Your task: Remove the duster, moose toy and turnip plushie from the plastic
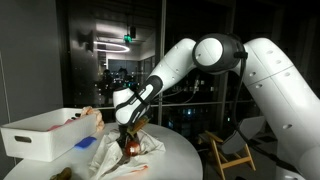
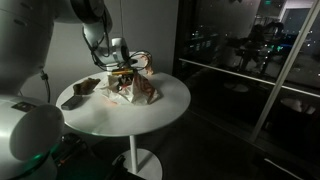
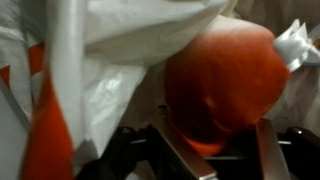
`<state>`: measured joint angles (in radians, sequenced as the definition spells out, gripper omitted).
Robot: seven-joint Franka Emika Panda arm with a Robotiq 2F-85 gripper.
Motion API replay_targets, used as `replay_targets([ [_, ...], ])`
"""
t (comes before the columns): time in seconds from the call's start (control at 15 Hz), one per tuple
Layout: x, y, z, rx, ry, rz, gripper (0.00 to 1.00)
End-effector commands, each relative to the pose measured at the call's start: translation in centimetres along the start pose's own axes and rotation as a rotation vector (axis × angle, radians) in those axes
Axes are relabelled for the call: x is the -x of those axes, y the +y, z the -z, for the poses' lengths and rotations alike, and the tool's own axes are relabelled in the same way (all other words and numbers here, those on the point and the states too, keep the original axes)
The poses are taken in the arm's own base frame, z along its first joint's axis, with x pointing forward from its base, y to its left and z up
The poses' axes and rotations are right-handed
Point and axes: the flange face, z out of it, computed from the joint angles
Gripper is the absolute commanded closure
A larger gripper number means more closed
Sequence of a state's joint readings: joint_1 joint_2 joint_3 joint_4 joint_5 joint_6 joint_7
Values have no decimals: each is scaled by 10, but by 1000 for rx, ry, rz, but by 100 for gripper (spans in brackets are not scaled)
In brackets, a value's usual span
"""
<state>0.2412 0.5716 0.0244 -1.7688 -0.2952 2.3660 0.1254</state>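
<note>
Next, my gripper lets go of the orange-brown plush toy on the white table (image 1: 72, 169) between the small brown object and the bag.
A white plastic bag with red print (image 1: 152, 148) lies crumpled on the round white table (image 1: 180, 160); it also shows in an exterior view (image 2: 138, 90). My gripper (image 1: 128, 140) reaches down into the bag (image 3: 105, 60). In the wrist view its two fingers (image 3: 220, 152) sit on either side of a rounded orange-brown plush toy (image 3: 225, 75) and press on its lower part. A blue cloth-like thing (image 1: 88, 143) lies beside the bag. The turnip plushie is the rounded toy between my fingers.
A white plastic bin (image 1: 45, 135) with things in it stands at the table's edge next to the bag. A small flat object (image 2: 85, 87) lies on the table (image 2: 150, 118). A wooden-framed chair (image 1: 232, 150) is beyond the table. Dark glass walls lie behind.
</note>
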Motion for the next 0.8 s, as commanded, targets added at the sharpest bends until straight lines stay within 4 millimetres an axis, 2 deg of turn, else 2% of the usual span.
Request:
replay_targets([
  [0.0,5,1,42,-18,-54,-36,69],
  [0.53,28,-10,127,-329,-358,24,69],
  [0.73,28,-8,152,-344,-337,6,69],
])
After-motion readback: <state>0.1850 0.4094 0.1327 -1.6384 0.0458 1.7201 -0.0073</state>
